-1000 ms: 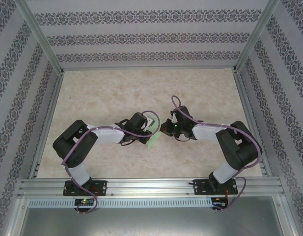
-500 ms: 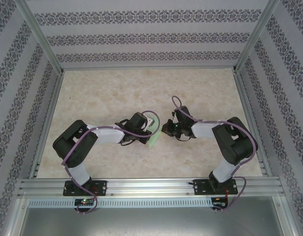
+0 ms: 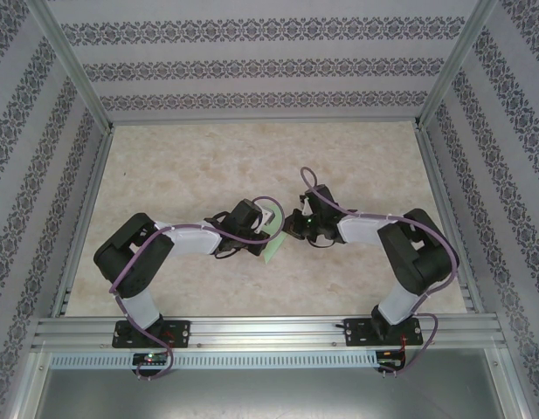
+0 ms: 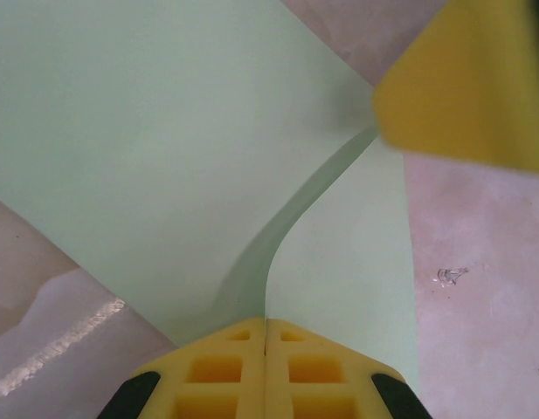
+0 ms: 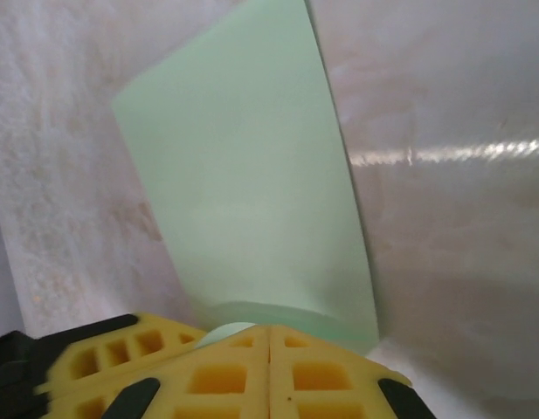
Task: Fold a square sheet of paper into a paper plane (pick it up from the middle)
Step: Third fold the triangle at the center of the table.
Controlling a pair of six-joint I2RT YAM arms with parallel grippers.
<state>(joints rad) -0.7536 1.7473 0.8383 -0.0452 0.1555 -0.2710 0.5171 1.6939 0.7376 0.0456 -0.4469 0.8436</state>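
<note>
The flap's curved edge bows off the sheet at the left gripper's fingers, so the robot's left gripper should press the flap [image 4: 343, 292] down with closed fingers to flatten it.
The square sheet of paper [image 4: 164, 148] is pale green and lies partly lifted on the marble-patterned table; from above just a corner of it [image 3: 273, 251] shows between the two wrists. The loose edge of a folded-over flap runs up the sheet from my left gripper [image 4: 266, 321], which is shut on that edge. At the far end of the loose edge a blurred yellow finger of the right gripper [image 4: 461, 78] reaches in. In the right wrist view my right gripper [image 5: 269, 329] is shut, with the sheet [image 5: 243, 175] curling up into its tips. Both grippers meet at mid-table [image 3: 282, 230].
The table top [image 3: 208, 157] is beige marble pattern, fenced by aluminium rails [image 3: 260, 327] and patterned walls. The left gripper's yellow fingers [image 5: 103, 358] sit close beside the right jaws. A small scratch [image 4: 450, 275] marks the table.
The right arm has drawn in, its gripper shifting slightly left toward the left gripper. The left arm and the paper corner have stayed put.
</note>
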